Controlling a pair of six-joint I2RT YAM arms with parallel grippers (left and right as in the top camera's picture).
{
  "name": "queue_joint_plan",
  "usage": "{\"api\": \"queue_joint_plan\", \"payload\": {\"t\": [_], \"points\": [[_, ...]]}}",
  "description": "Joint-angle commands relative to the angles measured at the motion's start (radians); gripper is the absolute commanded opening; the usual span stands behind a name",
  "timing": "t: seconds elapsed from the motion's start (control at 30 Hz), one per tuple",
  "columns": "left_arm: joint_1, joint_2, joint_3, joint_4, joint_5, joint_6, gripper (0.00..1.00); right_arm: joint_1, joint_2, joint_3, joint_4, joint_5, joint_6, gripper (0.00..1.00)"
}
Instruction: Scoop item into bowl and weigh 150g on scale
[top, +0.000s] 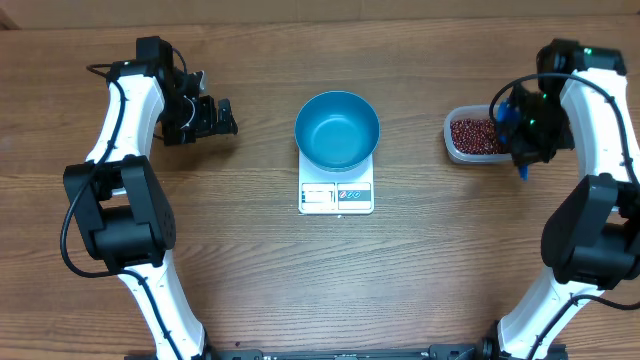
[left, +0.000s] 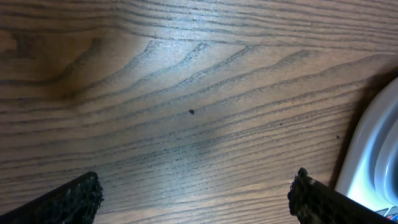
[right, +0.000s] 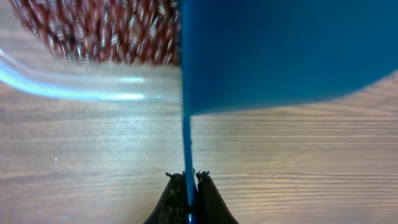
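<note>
My right gripper, which holds the scoop's handle close to the cup, should rest the scoop in the tub and then take the handle nearer its end (top: 523, 172).
The deep blue bowl (top: 337, 130) stands on the small white scale (top: 336, 196) at the table's middle, and nothing shows inside it. Dark red-brown beans (top: 475, 133) (right: 99, 31) fill a clear plastic tub (top: 455, 150) (right: 74, 90) to the right. My right gripper (top: 521, 148) (right: 188, 182) is shut on the thin handle (right: 187, 140) of a small blue scoop (right: 273, 50) (top: 501, 117). The scoop's cup hangs at the tub's right edge, beside the beans. My left gripper (top: 218, 117) (left: 196, 199) is open over bare wood, left of the scale, with nothing between its fingers (left: 74, 199).
The wooden table (top: 250, 260) stretches around the scale on every side. In the left wrist view a white rounded edge (left: 376, 155), probably the scale, shows at the far right. Both arm bases stand at the near table edge.
</note>
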Motion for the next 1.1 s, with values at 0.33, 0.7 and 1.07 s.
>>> {"api": "queue_joint_plan", "payload": {"t": [0.33, 0.7, 1.07], "points": [[-0.007, 0.008, 0.008, 0.001, -0.003, 0.016, 1.00, 0.084, -0.002, 0.058, -0.062, 0.129, -0.026, 0.04], [-0.006, 0.008, 0.008, 0.001, -0.003, 0.016, 1.00, 0.084, -0.002, -0.048, 0.016, 0.129, -0.026, 0.28], [-0.007, 0.008, 0.008, 0.001, -0.003, 0.016, 1.00, 0.070, -0.005, 0.098, -0.004, 0.123, 0.089, 0.83]]}}
